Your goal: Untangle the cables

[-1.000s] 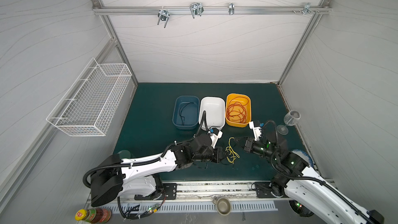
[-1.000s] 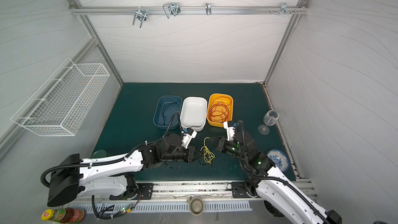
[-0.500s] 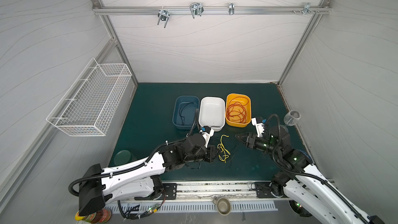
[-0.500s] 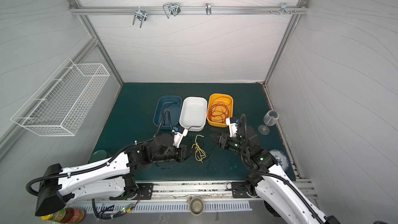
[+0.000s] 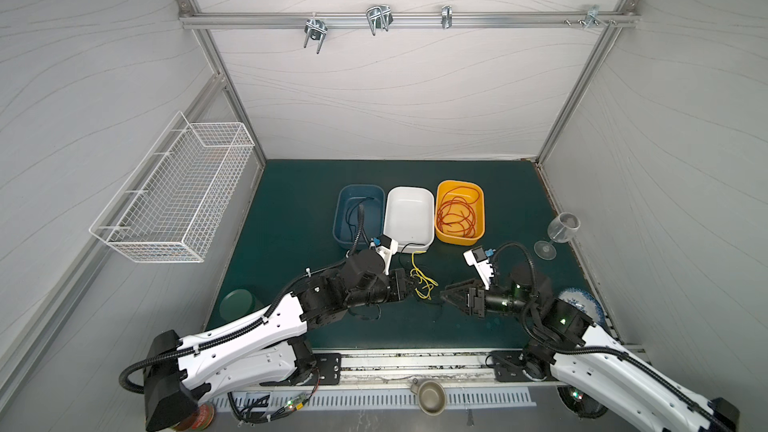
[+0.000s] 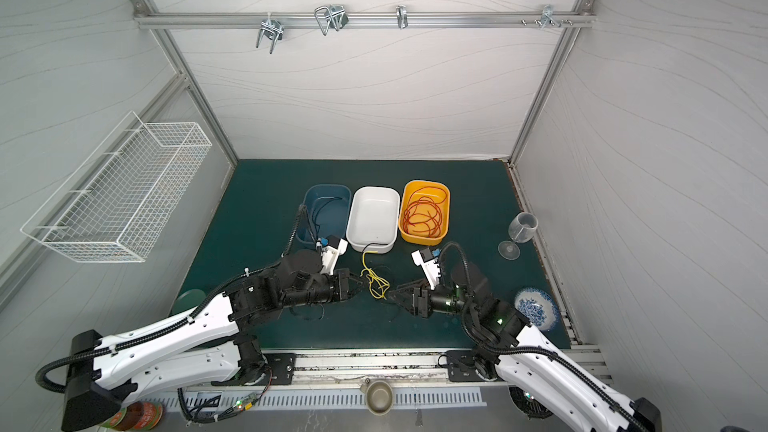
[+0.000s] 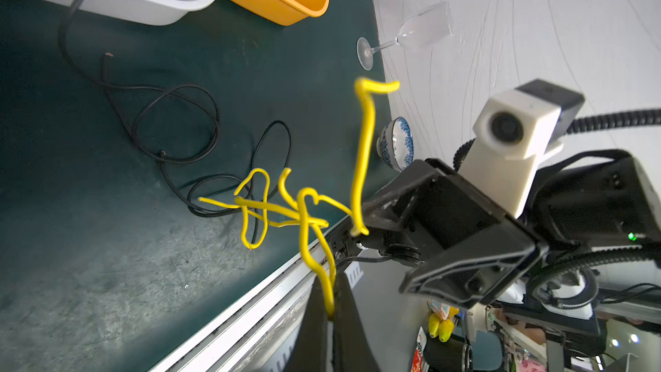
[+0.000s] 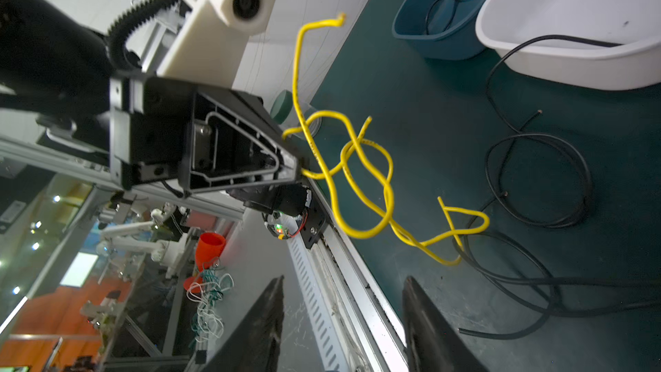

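Note:
I can see the yellow cables loop through each other at my left gripper, so next I grip the lower yellow cable [image 8: 428, 242] with my right gripper and pull them apart before I sort them.
A kinked, looped yellow cable [image 5: 422, 280] [image 6: 376, 280] hangs above the mat's front middle. My left gripper [image 5: 411, 284] [image 7: 334, 313] is shut on a bend partway along it. The cable's loops [image 7: 304, 216] spread out in front of the fingers. My right gripper [image 5: 442, 295] [image 8: 343, 279] faces it from the right and stands open with nothing between its fingers. It is just short of the yellow cable [image 8: 357, 173]. A black cable [image 7: 171, 119] [image 8: 536, 173] lies coiled on the mat, one end over the white bin's rim. Red cables [image 5: 457, 214] lie in the orange bin, and a black cable [image 5: 357, 209] in the blue bin.
A blue bin [image 5: 338, 218], a white bin [image 5: 388, 218] and an orange bin [image 5: 482, 209] stand side by side behind the grippers. A wine glass [image 5: 559, 230] leans at the right wall, with a blue patterned bowl [image 5: 582, 303] nearer the front. A clear jar with a green lid [image 5: 236, 305] stands front left. A wire basket [image 5: 174, 197] hangs on the left wall.
My right gripper has gone from shut to open and moved down toward the front. The yellow cable now hangs from the left gripper alone, a little further back.

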{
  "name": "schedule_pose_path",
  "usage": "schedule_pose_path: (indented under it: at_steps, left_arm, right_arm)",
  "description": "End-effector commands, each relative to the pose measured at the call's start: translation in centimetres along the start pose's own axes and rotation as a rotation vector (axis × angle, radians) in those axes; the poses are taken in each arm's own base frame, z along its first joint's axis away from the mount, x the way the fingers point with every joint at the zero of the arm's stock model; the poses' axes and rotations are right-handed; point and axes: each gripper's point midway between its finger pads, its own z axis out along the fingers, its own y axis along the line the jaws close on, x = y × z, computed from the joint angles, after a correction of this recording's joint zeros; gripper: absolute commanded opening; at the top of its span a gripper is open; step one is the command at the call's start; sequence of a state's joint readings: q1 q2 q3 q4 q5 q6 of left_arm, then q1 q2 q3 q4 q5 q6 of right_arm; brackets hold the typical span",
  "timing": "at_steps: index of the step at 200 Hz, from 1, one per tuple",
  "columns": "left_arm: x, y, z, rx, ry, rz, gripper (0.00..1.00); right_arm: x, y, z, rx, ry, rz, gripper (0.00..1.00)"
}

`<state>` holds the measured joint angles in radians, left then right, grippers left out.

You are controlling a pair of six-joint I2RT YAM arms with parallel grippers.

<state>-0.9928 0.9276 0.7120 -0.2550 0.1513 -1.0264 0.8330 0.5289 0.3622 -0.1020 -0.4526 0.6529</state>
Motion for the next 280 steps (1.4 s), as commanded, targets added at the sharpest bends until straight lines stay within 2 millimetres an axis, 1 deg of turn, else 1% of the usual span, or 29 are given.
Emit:
schedule_pose_path:
  at_steps: [1,21,46,97,120,135,155,176,202,222,237,258,269,280]
  left_arm:
    - [-1.3,-3.1,-1.1,0.094,-0.024,-0.035,0.00]
    - [-1.1,-3.4,-1.1,0.105,-0.013,-0.040,0.00]
    - [-1.1,-3.4,-1.2,0.104,-0.016,-0.046,0.00]
    - [-1.1,-3.3,-1.2,0.105,-0.013,-0.049,0.00]
    - [-1.1,-3.2,-1.2,0.106,-0.016,-0.052,0.00]
    - [-1.0,-3.2,-1.1,0.109,-0.012,-0.056,0.00]
    - [-1.0,-3.1,-1.2,0.109,-0.014,-0.058,0.00]
    - [-1.1,-3.1,-1.4,0.108,-0.020,-0.057,0.00]
    - [-1.1,-2.8,-1.6,0.101,-0.024,-0.059,0.00]
    - [-1.2,-2.6,-1.6,0.102,-0.027,-0.066,0.00]
    - [-1.2,-2.6,-1.6,0.104,-0.030,-0.067,0.00]
    - [-1.4,-2.8,-1.6,0.113,-0.035,-0.071,0.00]
    - [-1.4,-2.9,-1.6,0.116,-0.033,-0.073,0.00]
    - [-1.5,-3.0,-1.6,0.118,-0.032,-0.075,0.00]
  right_arm:
    - [-0.7,-0.6,0.8,0.037,-0.054,-0.108,0.49]
    - [-0.9,-1.5,1.4,0.083,-0.076,-0.137,0.45]
    - [-1.4,-1.3,2.1,0.069,-0.121,-0.188,0.45]
    - [-2.3,-1.2,3.9,0.084,-0.136,-0.230,0.46]
    - [-2.5,-1.7,4.4,0.123,-0.147,-0.244,0.44]
    - [-2.7,-1.9,4.6,0.132,-0.167,-0.248,0.39]
    - [-3.2,-2.2,4.6,0.146,-0.193,-0.255,0.27]
    - [-3.4,-2.1,4.6,0.145,-0.202,-0.259,0.19]
    - [-3.2,-2.1,4.5,0.141,-0.204,-0.259,0.12]
    - [-3.0,-2.1,4.4,0.134,-0.211,-0.259,0.11]
    - [-3.0,-2.0,4.3,0.125,-0.212,-0.258,0.07]
    - [-2.9,-2.0,4.3,0.123,-0.213,-0.257,0.07]
    - [-3.0,-1.8,4.3,0.115,-0.217,-0.253,0.13]
    - [-3.0,-1.7,4.3,0.109,-0.220,-0.250,0.22]
